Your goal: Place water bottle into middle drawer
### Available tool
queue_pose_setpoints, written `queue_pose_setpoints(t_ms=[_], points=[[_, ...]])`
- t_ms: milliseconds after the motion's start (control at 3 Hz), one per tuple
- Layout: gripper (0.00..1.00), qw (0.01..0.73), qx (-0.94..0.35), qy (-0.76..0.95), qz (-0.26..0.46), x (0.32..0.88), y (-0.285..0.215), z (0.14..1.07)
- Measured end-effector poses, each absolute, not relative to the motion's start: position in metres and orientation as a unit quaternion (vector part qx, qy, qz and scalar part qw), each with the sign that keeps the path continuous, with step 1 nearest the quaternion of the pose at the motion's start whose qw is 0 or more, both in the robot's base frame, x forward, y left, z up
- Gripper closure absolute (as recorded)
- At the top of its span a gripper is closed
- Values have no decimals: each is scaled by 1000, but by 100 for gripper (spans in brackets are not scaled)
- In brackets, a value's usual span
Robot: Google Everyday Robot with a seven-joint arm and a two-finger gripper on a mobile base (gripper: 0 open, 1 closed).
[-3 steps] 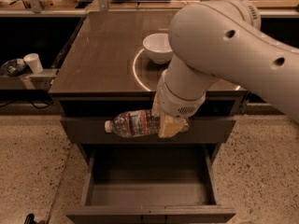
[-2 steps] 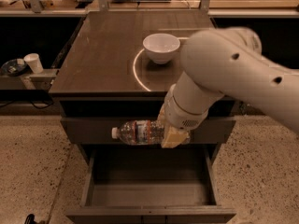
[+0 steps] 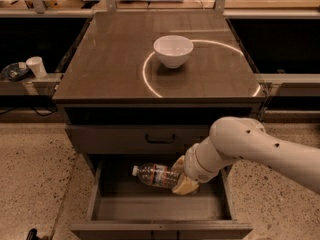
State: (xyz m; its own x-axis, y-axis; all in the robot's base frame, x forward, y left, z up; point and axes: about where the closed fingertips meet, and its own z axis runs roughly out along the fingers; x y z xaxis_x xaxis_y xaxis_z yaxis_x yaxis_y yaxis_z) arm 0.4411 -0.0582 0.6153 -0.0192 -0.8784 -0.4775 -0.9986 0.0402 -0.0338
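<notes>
The robot's gripper needs to let go of the water bottle on the middle drawer's bottom near its front panel (image 3: 187, 203), toward the robot's arm. The bottle is still held in the gripper above that drawer, so it's too early to let go.
The water bottle (image 3: 154, 175) is a clear ribbed bottle with a white cap pointing left and a reddish label. It is held on its side above the open middle drawer (image 3: 160, 209), not yet down in the tray. My gripper (image 3: 181, 179) is above the drawer at the bottle's right end, its tan fingers (image 3: 186, 187) shut on the bottle's base. The white arm reaches in from the right and hides the drawer's right rear corner.
A white bowl (image 3: 173, 50) stands on the cabinet top (image 3: 110, 59). The upper drawer front (image 3: 100, 136) with a dark handle (image 3: 160, 139) is closed just above the open drawer. A white cup (image 3: 36, 66) sits on a ledge at the left.
My arm has dropped from in front of the cabinet top down to above the open drawer, carrying the bottle with it. The bowl is now uncovered.
</notes>
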Motion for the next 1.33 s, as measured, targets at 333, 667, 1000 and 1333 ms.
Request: queue_pose_setpoints(t_ms=[333, 667, 1000, 1333], points=[[100, 209, -677, 691, 141, 451, -64, 602], [100, 213, -676, 693, 130, 455, -67, 600], [100, 200, -648, 728, 98, 466, -84, 563], [100, 161, -648, 742, 58, 456, -106, 499]])
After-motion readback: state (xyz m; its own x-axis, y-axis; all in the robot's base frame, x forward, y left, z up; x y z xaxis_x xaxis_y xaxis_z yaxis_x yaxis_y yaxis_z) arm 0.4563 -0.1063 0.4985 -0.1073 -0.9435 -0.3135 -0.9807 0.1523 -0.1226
